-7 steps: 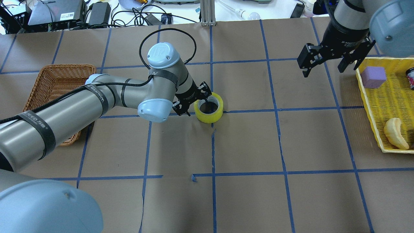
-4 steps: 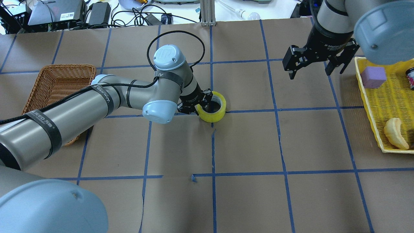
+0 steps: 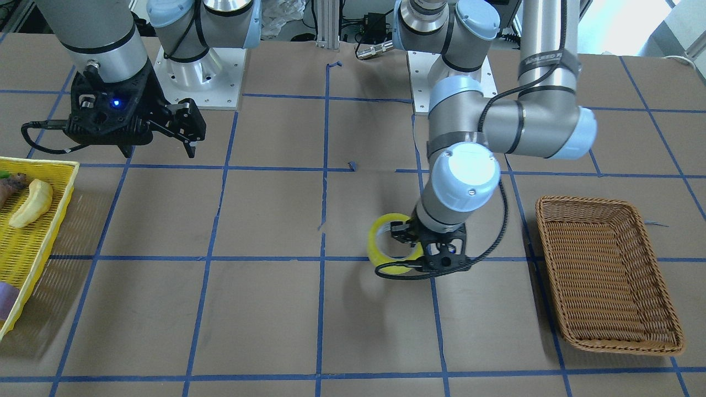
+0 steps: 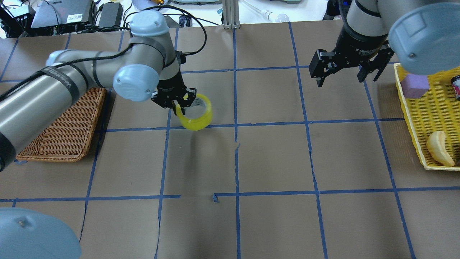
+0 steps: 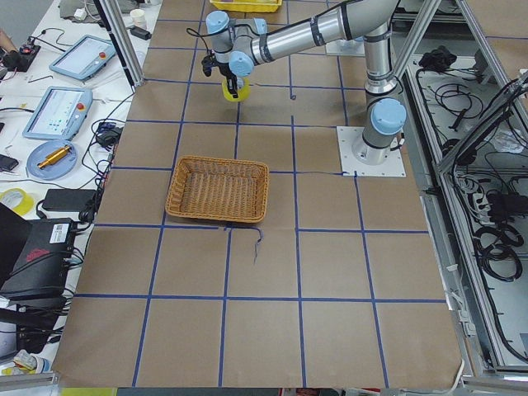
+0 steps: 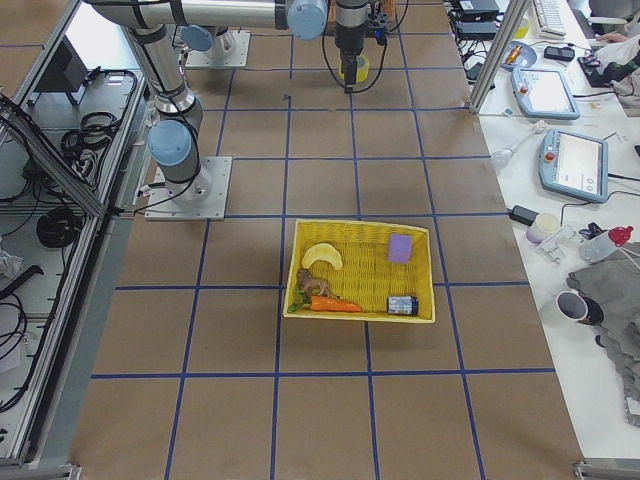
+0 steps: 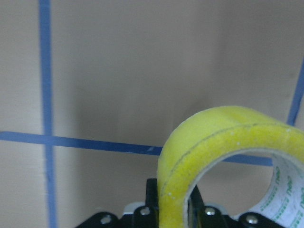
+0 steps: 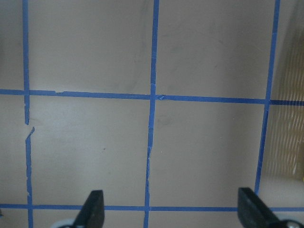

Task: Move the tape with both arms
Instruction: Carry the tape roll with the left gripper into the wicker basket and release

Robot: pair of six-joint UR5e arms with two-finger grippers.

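I should let go of the yellow tape roll, now hanging tilted above the table, with my left gripper, setting it on the bottom (image 3: 603,264) near the middle of the brown wicker basket.
The bright yellow tape roll (image 4: 196,122) hangs tilted above the table, left of centre in the overhead view. My left gripper (image 4: 178,102) is shut on the roll's wall, one finger inside the ring and one outside. The left wrist view shows the yellow band (image 7: 199,137) pinched between the black fingers at the bottom edge. In the front-facing view the tape (image 3: 378,237) is clamped in the left gripper's fingers, lifted off the table (image 3: 424,248). My right gripper (image 4: 343,77) is open and empty, high over the far right of the table, well apart from the tape. The tape does not show in the right wrist view (image 8: 173,209).
A brown wicker basket (image 4: 54,156) lies under my left arm at the left. A yellow mesh tray (image 4: 408,108) at the right edge holds a purple block (image 4: 414,85) and a pale banana-shaped item (image 4: 439,148). Blue tape lines grid the brown table.
My left gripper has closed on the tape, lifted it off the table and carried it left toward the basket. The right gripper has shifted a little left and stayed open.
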